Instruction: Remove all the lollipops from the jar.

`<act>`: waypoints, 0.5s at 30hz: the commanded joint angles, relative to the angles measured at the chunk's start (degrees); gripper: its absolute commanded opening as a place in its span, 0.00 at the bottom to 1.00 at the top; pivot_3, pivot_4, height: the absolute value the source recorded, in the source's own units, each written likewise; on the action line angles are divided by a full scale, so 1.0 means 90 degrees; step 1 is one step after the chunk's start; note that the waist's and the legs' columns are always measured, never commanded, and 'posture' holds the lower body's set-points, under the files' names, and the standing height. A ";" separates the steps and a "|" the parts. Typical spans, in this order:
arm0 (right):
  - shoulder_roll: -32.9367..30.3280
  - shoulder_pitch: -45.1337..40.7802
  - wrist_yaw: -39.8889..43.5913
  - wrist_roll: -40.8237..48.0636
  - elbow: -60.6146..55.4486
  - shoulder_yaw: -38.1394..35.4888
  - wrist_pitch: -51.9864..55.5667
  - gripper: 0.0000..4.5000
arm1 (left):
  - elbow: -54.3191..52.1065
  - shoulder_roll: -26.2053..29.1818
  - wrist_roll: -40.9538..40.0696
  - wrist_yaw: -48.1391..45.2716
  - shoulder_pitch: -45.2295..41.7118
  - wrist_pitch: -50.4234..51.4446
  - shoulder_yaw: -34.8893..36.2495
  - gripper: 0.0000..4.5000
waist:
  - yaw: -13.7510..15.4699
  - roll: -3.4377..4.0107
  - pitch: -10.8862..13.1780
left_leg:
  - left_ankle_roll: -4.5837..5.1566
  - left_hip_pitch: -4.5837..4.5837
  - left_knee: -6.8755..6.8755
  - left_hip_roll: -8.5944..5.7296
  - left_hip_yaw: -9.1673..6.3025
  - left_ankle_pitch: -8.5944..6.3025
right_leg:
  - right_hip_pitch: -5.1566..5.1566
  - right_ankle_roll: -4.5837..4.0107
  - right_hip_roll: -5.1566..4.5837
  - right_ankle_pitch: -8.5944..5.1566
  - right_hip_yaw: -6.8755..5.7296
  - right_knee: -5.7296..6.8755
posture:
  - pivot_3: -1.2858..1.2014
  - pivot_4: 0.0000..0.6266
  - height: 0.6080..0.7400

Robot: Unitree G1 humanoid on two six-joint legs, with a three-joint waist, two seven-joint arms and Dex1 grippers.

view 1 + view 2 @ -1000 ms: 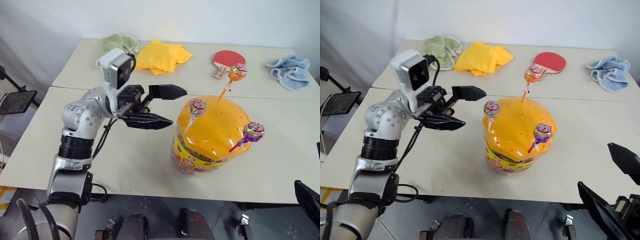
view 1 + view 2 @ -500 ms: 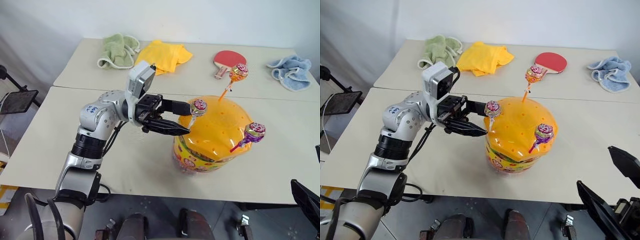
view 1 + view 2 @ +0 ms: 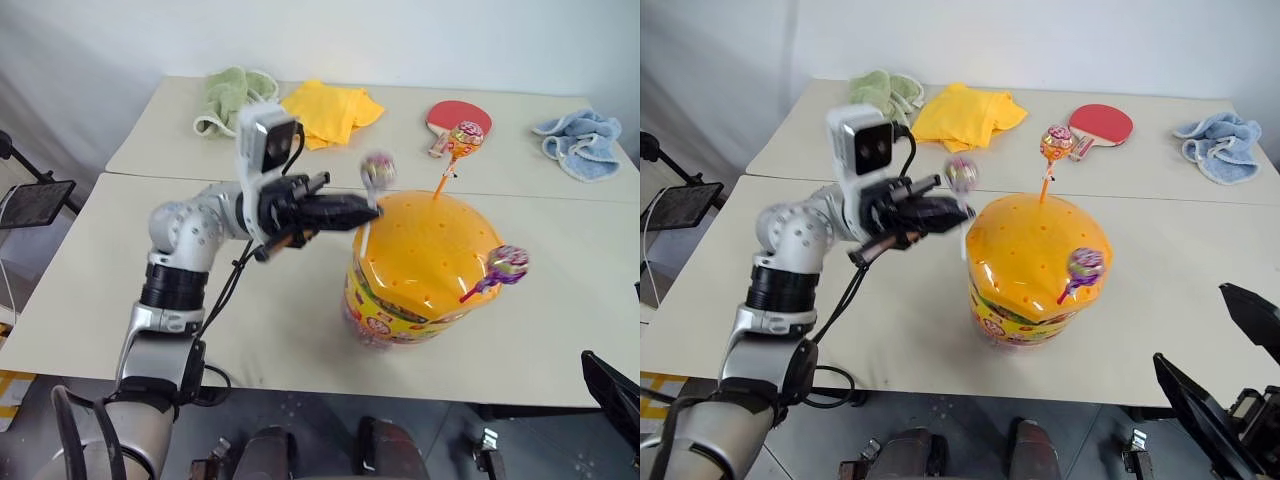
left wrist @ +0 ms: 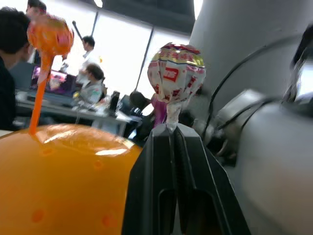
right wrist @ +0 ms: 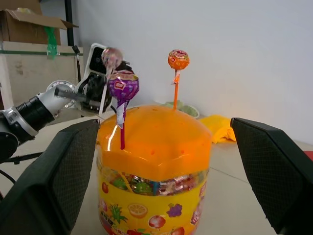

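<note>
The robot's left gripper should release the pink lollipop on the bare near table [image 3: 192,282] in front of the green towel.
The jar [image 3: 415,285], a clear tub with a candy-print label and a holed orange dome lid [image 4: 63,181], stands on the near table. My left gripper [image 3: 364,210] is shut on the white stick of a pink lollipop [image 3: 377,168], holding it raised over the lid's left edge. I cannot tell whether the stick's lower end is clear of the lid. An orange lollipop [image 3: 466,135] stands upright in the lid's far side. A purple lollipop [image 3: 507,262] sticks out on the right. My right gripper [image 3: 1230,365] hangs open at the near right, apart from the jar [image 5: 154,196].
On the far table lie a green towel [image 3: 228,95], a yellow cloth [image 3: 330,110], a red ping-pong paddle [image 3: 455,117] and a blue towel [image 3: 582,140]. A seam runs between the two tables just behind the jar. People sit in the background of the left wrist view.
My left gripper came in from the left, shut on the pink lollipop's stick and lifted it up and to the left, rolling the wrist. The right gripper stayed put.
</note>
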 commanded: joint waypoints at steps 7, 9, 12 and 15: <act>-0.1212 -0.1029 0.0021 0.0389 0.0177 0.0151 0.0348 1.00 | 0.1191 0.1556 0.1104 0.1247 0.0031 -0.0774 0.0853 0.00 | -0.0016 -0.0001 0.0001 | -0.0003 0.0016 -0.0006 -0.0002 0.0000 -0.0002 | -0.0004 0.0000 0.0000 0.0000 0.0004 0.0023 | 0.52 0.24 1.00; -0.1426 -0.1131 0.0444 0.0158 0.0493 0.0074 0.0419 1.00 | 0.1122 0.2024 0.1823 0.1280 0.0452 -0.1270 0.0479 0.00 | -0.0013 -0.0001 0.0000 | -0.0005 0.0017 -0.0007 -0.0005 0.0015 -0.0008 | -0.0003 0.0001 0.0000 0.0000 0.0002 0.0026 | 0.52 0.24 1.00; -0.1757 -0.1351 0.0962 -0.0046 0.1058 -0.0100 0.0514 1.00 | 0.1166 0.2961 0.3185 0.2094 0.1384 -0.1462 -0.0201 0.00 | -0.0012 -0.0003 0.0001 | 0.0004 0.0015 -0.0003 -0.0007 0.0056 -0.0019 | -0.0002 0.0001 0.0000 0.0000 0.0002 0.0019 | 0.52 0.24 1.00; -0.1825 -0.1545 0.1130 -0.0079 0.1198 -0.0040 0.0616 1.00 | 0.1081 0.3363 0.3334 0.2469 0.1999 -0.1016 0.0004 0.00 | -0.0012 -0.0017 0.0009 | 0.0007 0.0013 -0.0007 -0.0001 0.0066 -0.0022 | -0.0008 0.0001 0.0000 0.0000 0.0004 0.0010 | 0.52 0.24 1.00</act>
